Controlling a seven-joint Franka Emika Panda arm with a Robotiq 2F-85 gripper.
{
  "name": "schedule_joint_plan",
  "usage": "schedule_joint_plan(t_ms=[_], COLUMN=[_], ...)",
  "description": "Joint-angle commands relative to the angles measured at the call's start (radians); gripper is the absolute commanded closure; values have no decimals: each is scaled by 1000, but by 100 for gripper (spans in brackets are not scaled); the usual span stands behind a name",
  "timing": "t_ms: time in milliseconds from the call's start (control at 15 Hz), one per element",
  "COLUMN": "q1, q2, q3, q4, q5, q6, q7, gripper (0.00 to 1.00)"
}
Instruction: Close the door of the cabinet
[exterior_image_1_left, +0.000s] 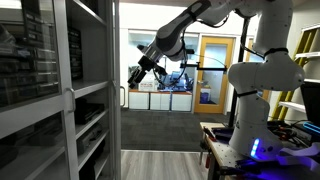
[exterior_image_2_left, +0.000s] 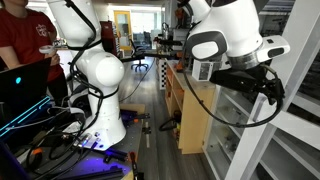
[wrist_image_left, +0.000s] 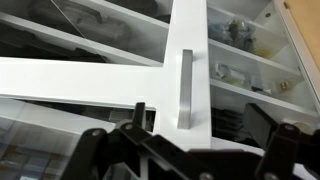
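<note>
The door's handle (wrist_image_left: 184, 116) is ahead of my open fingers; I should move closer and grip its upper part before swinging the door shut.
The cabinet (exterior_image_1_left: 100, 120) is tall and light grey, with shelves of dark equipment (wrist_image_left: 240, 35). Its glass door (exterior_image_1_left: 35, 95) fills the left foreground, with a crossbar and a vertical metal handle (exterior_image_1_left: 70, 101). In the wrist view the door's white frame (wrist_image_left: 195, 40) and handle (wrist_image_left: 185, 90) lie straight ahead, close to the fingers. My gripper (wrist_image_left: 200, 125) is open and empty, its fingers still short of the handle, lined up with its lower end. The gripper also shows in both exterior views (exterior_image_1_left: 140, 68) (exterior_image_2_left: 270, 92), held out at about mid height beside the cabinet (exterior_image_2_left: 290, 135).
A white robot body (exterior_image_1_left: 258, 85) stands on a stand at the right. A person in red (exterior_image_2_left: 25, 40) is nearby. An orange glazed room door (exterior_image_1_left: 213, 70), low white cabinets (exterior_image_1_left: 160, 100) and wooden shelving (exterior_image_2_left: 195, 125) stand behind.
</note>
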Motion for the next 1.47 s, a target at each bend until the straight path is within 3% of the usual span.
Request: schedule_joint_plan(t_ms=[0, 267, 333, 400, 733, 800, 933, 1133, 1200, 1267, 1333, 1400], q1=[105, 199, 223, 246, 366, 397, 464, 568, 603, 636, 669, 698], q2=[18, 16, 14, 12, 5, 4, 1, -3, -5, -9, -10, -12], q3=[-111, -211, -234, -256, -371, -398, -455, -543, -574, -607, -641, -674], q4=[33, 38, 38, 39, 47, 49, 58, 74, 80, 87, 95, 103], q5=[80, 115, 120, 124, 129, 128, 128, 111, 106, 98, 90, 83], q6=[-11, -20, -19, -18, -20, -15, -19, -12, -8, -5, -2, 0], q7=[-87, -129, -136, -142, -154, -157, -155, -155, -157, -161, -163, -164], gripper=[0, 0, 10, 27, 61, 16, 19, 2, 1, 10, 35, 36])
